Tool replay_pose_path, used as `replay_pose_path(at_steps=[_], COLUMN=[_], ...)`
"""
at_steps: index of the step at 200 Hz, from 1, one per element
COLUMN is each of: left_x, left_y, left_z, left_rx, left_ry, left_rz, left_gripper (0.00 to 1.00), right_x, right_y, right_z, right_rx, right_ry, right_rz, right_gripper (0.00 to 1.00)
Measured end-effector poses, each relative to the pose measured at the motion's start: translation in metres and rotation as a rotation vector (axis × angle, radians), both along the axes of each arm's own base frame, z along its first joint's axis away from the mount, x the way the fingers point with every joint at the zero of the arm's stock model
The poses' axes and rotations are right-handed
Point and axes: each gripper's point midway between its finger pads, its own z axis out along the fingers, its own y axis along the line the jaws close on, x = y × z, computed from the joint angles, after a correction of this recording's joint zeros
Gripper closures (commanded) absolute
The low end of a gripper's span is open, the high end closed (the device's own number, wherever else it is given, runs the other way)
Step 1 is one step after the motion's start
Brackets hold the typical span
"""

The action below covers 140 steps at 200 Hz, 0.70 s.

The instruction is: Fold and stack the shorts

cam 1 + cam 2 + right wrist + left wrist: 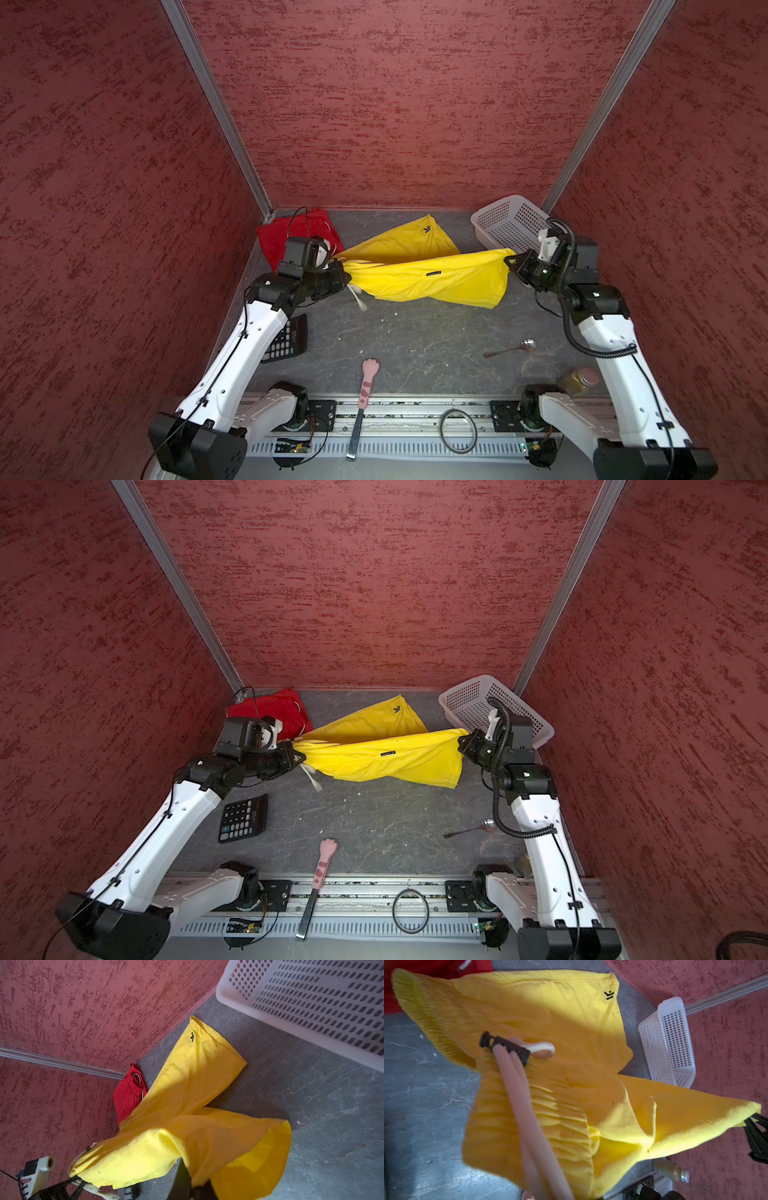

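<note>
Next, my left gripper will let the gathered waistband drop from the air onto the table (368, 304) below the dangling drawstring, behind the paw-handled tool. The shorts are now stretched in the air between my grippers.
Both top views show the yellow shorts (432, 278) (382, 758) stretched in the air between my two grippers. My left gripper (343, 276) (297, 756) is shut on the gathered waistband, and the whitish drawstring (357, 297) (517, 1088) dangles from it. My right gripper (510, 261) (462, 739) is shut on the corner of one leg hem. The other leg (411, 241) (197, 1059) lies on the table toward the back wall. The red shorts (278, 239) (128, 1095) lie folded in the back left corner. Yellow fabric (550, 1022) hides the jaws in the left wrist view.
A white perforated basket (509, 222) (311, 1001) stands at the back right, just behind my right arm. A calculator (289, 340) lies under my left arm. A spoon (513, 348), a jar (579, 380), a paw-handled tool (365, 390) and a grey ring (458, 430) lie near the front.
</note>
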Motion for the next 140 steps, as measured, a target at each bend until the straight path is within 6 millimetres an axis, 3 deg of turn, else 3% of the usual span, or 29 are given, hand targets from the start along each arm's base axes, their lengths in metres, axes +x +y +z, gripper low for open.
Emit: replay_pose_path(at_steps=[21,40,63,86,109,140], left_x=[-0.014,-0.043,-0.080,-0.103,-0.113,-0.118], left_y=[-0.015,-0.031,-0.050,-0.060,-0.064,-0.077], left_z=[-0.020,-0.051,-0.071,-0.080,-0.088,-0.083], left_rx=[-0.076,-0.098,-0.136,-0.173,-0.211,-0.321], left_ry=[0.075,0.188,0.270,0.317,0.348,0.375], left_rz=[-0.024,-0.072,-0.145,-0.181,-0.188,-0.187], left_gripper=[1.00,1.00,1.00,1.00,1.00,1.00], right_x=[-0.003,-0.007,-0.010,-0.005,0.009,0.034], right_y=[-0.001,-0.004,-0.010,-0.016,-0.022,-0.027], right_z=[-0.005,-0.009,-0.008,0.005,0.016,0.004], right_rx=[-0.005,-0.024,-0.055,-0.086,-0.112,-0.117], right_ry=[0.021,0.036,0.042,0.019,-0.003,0.019], right_rz=[-0.006,-0.016,-0.034,-0.059,-0.085,-0.113], right_gripper=[1.00,1.00,1.00,1.00,1.00,1.00])
